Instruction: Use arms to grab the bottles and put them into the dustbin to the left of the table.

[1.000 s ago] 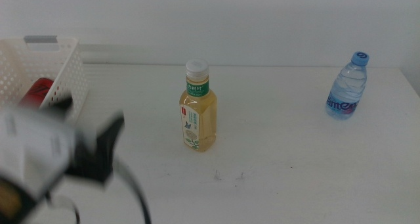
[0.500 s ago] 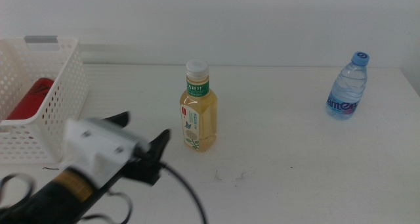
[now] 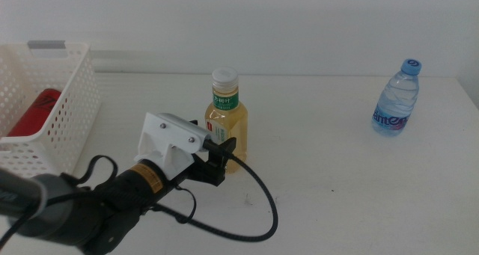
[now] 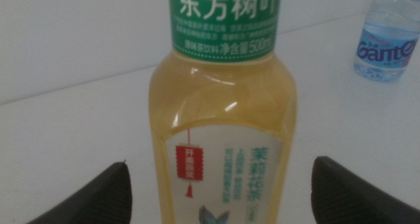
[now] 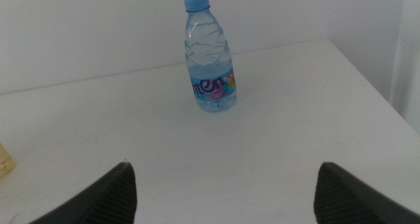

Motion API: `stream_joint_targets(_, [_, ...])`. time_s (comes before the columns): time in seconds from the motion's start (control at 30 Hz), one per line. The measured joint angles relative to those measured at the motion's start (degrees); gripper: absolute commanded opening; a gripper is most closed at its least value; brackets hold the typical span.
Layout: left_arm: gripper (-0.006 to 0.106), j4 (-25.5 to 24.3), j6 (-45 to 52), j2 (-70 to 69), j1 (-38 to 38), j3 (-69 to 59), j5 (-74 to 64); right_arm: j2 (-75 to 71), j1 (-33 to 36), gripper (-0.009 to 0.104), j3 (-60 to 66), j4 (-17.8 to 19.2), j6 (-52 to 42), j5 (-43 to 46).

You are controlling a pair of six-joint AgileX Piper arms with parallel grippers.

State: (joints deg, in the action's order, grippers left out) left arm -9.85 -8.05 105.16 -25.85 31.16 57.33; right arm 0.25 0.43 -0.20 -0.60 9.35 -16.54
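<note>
My left gripper needs to grip the yellow tea bottle at the middle of the body (image 3: 230, 136) (image 4: 221, 196), across the white label below its green label.
The yellow tea bottle (image 3: 225, 120) with a white cap and green label stands upright at the table's middle. My left gripper (image 3: 219, 156) is open right at its lower body; in the left wrist view the bottle (image 4: 223, 112) fills the gap between the two jaws, which stand apart on either side. The clear blue-capped water bottle (image 3: 396, 98) stands at the far right, also in the right wrist view (image 5: 211, 56). The red cola can (image 3: 34, 109) lies in the white basket (image 3: 52, 146) at the left. My right gripper (image 5: 223, 198) is open, well short of the water bottle.
The white table (image 3: 337, 180) has small dark scuff marks (image 3: 262, 201) in front of the tea bottle. A black cable (image 3: 254, 210) loops beside my left arm. The table's back edge runs close behind the water bottle.
My left arm has swung from the basket side rightward and forward, bringing its open gripper up to the tea bottle. The bottles and can have not moved.
</note>
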Motion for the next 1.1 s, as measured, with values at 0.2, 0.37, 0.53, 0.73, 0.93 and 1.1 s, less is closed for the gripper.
stream_joint_targets(0.2, [0.094,0.0,-1.0,5.1,0.0,5.2,0.0,0.0,0.0,0.085,0.0,0.0,0.0,0.0])
stream_joint_targets(0.37, [0.094,-0.1,-2.1,10.9,-0.3,10.5,0.3,0.0,0.0,0.085,0.0,0.0,0.0,0.0])
stream_joint_targets(0.53, [0.094,-0.4,-2.2,16.9,-0.4,16.0,0.6,0.0,0.0,0.085,0.0,0.0,0.0,0.0])
stream_joint_targets(0.73, [0.072,0.0,-2.4,19.3,-0.4,17.7,1.7,0.0,0.0,0.085,0.0,0.0,0.0,0.0])
stream_joint_targets(0.93, [0.019,-1.4,-2.0,17.5,-0.4,17.2,-0.9,0.0,0.0,0.085,0.0,0.0,0.0,0.0])
stream_joint_targets(1.1, [0.002,-4.4,-2.0,7.4,-0.4,13.0,-13.5,0.0,0.0,0.085,0.0,0.0,0.0,0.0])
